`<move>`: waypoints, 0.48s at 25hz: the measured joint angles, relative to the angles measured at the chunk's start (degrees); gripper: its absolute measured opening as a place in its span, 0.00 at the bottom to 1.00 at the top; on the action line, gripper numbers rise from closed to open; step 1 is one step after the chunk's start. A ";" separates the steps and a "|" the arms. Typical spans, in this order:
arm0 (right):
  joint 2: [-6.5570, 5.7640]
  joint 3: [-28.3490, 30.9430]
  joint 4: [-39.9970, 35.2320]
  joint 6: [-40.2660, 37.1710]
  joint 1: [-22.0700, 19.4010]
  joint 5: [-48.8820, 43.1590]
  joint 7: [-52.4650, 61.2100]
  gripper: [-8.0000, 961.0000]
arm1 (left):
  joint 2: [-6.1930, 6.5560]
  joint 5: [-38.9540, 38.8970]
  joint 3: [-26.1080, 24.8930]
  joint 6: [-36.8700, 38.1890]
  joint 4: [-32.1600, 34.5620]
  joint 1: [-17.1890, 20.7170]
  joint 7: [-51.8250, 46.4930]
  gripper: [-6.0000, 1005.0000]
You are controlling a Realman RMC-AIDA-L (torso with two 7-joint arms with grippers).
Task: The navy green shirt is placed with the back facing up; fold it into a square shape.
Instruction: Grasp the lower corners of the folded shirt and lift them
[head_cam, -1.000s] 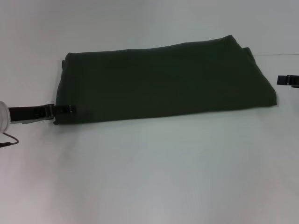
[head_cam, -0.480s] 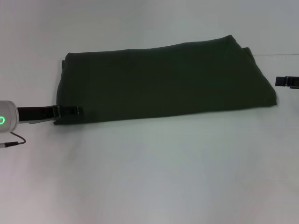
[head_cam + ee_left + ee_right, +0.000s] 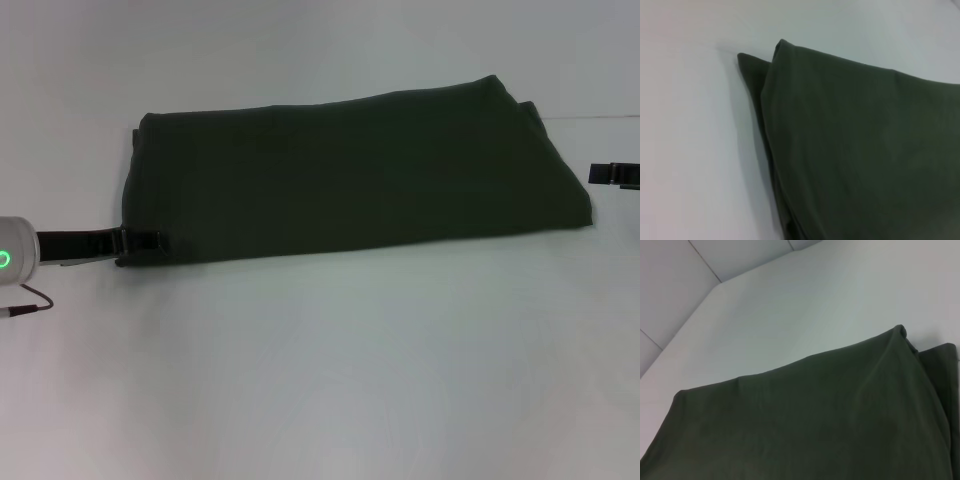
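My left gripper needs to close next, as its open fingers are already low at the shirt's near corner, and grip the shirt's short edge (image 3: 125, 221) beside that corner.
The dark green shirt (image 3: 350, 175) lies folded into a long band across the white table, plain side up. In the head view my left gripper (image 3: 148, 241) reaches in low from the left and sits at the shirt's near left corner, overlapping its edge. My right gripper (image 3: 612, 174) shows only as a black tip at the frame's right edge, a little apart from the shirt's right end. The left wrist view shows a layered corner of the shirt (image 3: 860, 150). The right wrist view shows the shirt's (image 3: 805, 425) other end with a stepped fold.
The white table (image 3: 320, 380) spreads wide in front of the shirt. A thin cable (image 3: 25, 303) hangs below the left arm's wrist, whose green light is lit. Wall panels (image 3: 690, 270) rise beyond the table's far edge.
My left gripper edged slightly right at the shirt's near left corner, dropping a little while closing. The shirt and the right gripper have stayed put.
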 joint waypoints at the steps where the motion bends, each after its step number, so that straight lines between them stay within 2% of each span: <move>1: 0.00 0.00 0.00 0.00 0.04 0.00 0.04 0.79 | -0.02 0.00 0.18 -0.26 -0.02 0.01 -0.08 0.80; 8: 0.00 0.00 0.00 0.00 0.07 0.00 0.14 0.78 | -0.12 0.06 0.50 -2.89 -0.65 0.04 -1.15 0.59; 12: 0.01 0.00 -0.10 0.02 0.13 -0.67 0.53 0.78 | 0.05 0.84 0.57 -2.83 -1.20 -0.24 -1.67 0.39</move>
